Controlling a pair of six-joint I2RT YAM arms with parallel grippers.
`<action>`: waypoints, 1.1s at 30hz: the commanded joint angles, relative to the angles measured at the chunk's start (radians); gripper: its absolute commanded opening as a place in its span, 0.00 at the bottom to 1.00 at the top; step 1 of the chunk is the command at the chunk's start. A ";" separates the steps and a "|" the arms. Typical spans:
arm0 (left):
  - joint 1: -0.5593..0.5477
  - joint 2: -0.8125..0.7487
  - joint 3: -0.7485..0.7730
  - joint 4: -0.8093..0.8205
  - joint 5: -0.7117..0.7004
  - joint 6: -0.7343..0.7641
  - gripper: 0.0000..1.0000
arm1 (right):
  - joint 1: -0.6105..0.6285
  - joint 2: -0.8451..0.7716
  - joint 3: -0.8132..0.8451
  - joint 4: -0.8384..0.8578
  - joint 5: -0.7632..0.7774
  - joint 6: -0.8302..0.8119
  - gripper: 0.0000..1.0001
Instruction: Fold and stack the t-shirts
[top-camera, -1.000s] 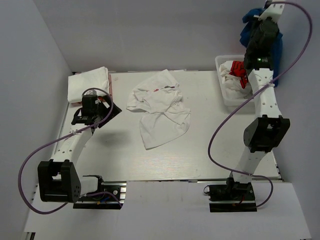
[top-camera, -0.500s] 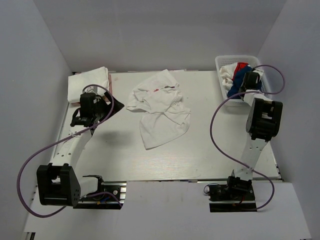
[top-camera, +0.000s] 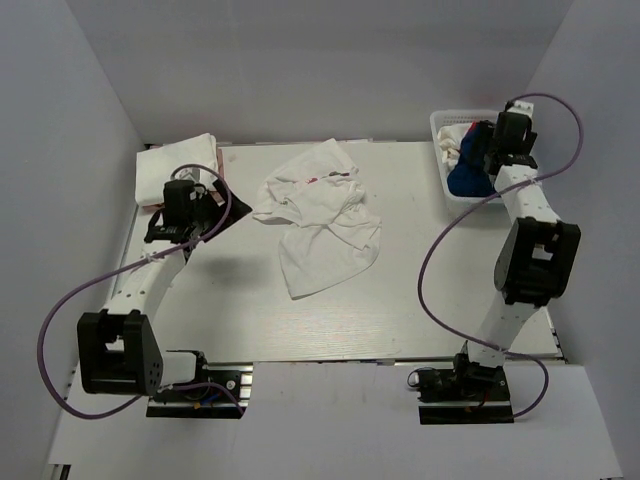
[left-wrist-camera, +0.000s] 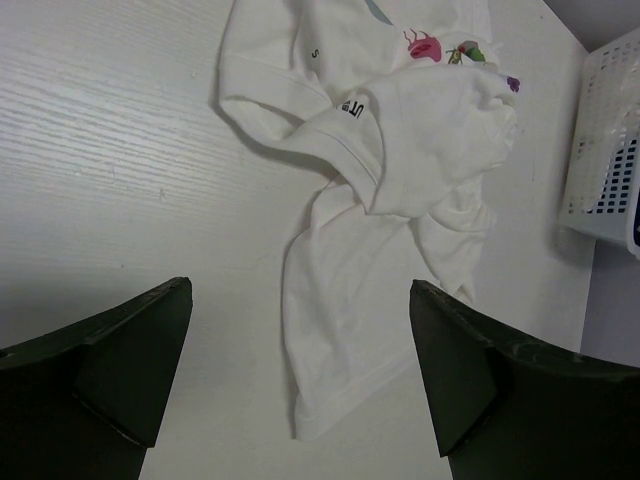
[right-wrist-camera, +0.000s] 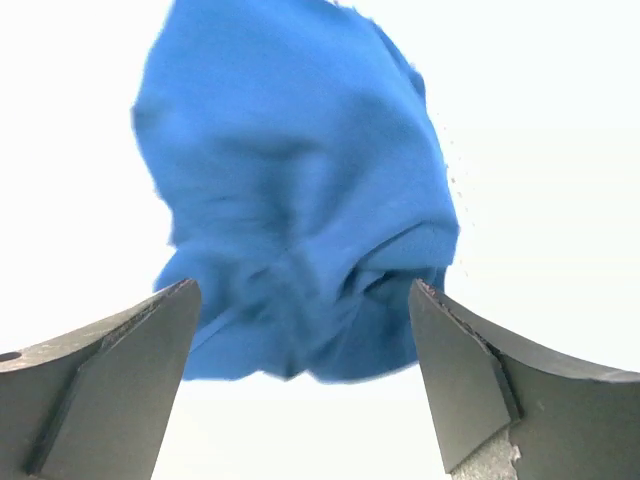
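Observation:
I will close my left gripper on the crumpled white t-shirt's hemmed corner (top-camera: 259, 214) (left-wrist-camera: 232, 102), the one that sticks out closest to the pile of folded white t-shirts.
A crumpled white t-shirt (top-camera: 320, 215) with a small multicolour print lies mid-table; the left wrist view shows it (left-wrist-camera: 400, 150) ahead of the fingers. My left gripper (top-camera: 185, 212) (left-wrist-camera: 300, 288) hovers to its left, open and holding nothing. A folded white t-shirt pile (top-camera: 178, 167) sits at the back left corner. The royal blue t-shirt (top-camera: 466, 178) (right-wrist-camera: 300, 200) lies bunched in the white basket (top-camera: 452, 200). My right gripper (top-camera: 487, 148) (right-wrist-camera: 302, 285) is just above it, open, with the blue cloth beyond the fingertips and not gripped.
The lattice basket (left-wrist-camera: 610, 130) stands at the back right corner with more white cloth (top-camera: 452, 150) in it. Grey walls close in the table on the left, back and right. Purple cables loop off both arms.
My right arm came down from high above with the blue t-shirt to the basket, then opened and let it go. The left gripper shifted slightly.

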 joint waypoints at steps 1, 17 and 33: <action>-0.005 0.048 0.082 -0.014 0.031 0.036 0.99 | 0.092 -0.240 -0.061 0.048 -0.023 -0.125 0.90; -0.111 0.680 0.563 -0.252 -0.225 0.175 0.92 | 0.533 -0.505 -0.552 0.008 -0.173 0.154 0.90; -0.167 0.902 0.668 -0.188 -0.190 0.166 0.51 | 0.689 -0.259 -0.657 0.085 -0.106 0.235 0.90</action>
